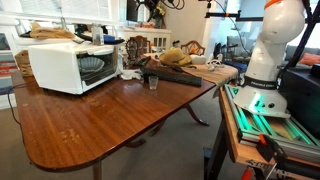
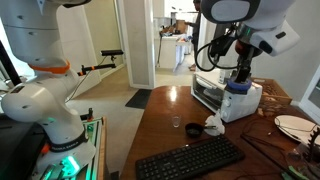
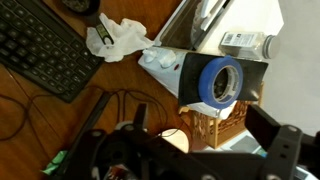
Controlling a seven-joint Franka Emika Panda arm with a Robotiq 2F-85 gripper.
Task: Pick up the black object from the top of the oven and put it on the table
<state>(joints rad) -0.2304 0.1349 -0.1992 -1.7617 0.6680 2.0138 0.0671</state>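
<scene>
The black object's edge [image 1: 111, 40] [image 3: 189, 80] beside the blue disc, toward the oven's knobs, is next for my gripper to go to and close on.
The black object [image 3: 205, 78] is a small flat black piece with a blue ring-shaped disc on it. It lies on top of the white oven [image 3: 248, 18] near an edge. In an exterior view the oven [image 2: 222, 97] stands on the reddish-brown table [image 2: 165, 130], and my gripper [image 2: 240, 72] hangs just above its top. In the wrist view my gripper [image 3: 190, 140] is open, its two dark fingers spread, with the black object ahead of them and nothing between them. The oven [image 1: 62, 66] and table [image 1: 90, 115] also show in an exterior view; the black object can be made out there.
A black keyboard [image 2: 190, 160] lies near the table's front edge. A small clear glass [image 2: 175, 119] and crumpled white material [image 2: 213, 125] sit in front of the oven. A wicker basket [image 3: 215, 125] stands beside the oven. A plate [image 2: 295, 126] lies at the side.
</scene>
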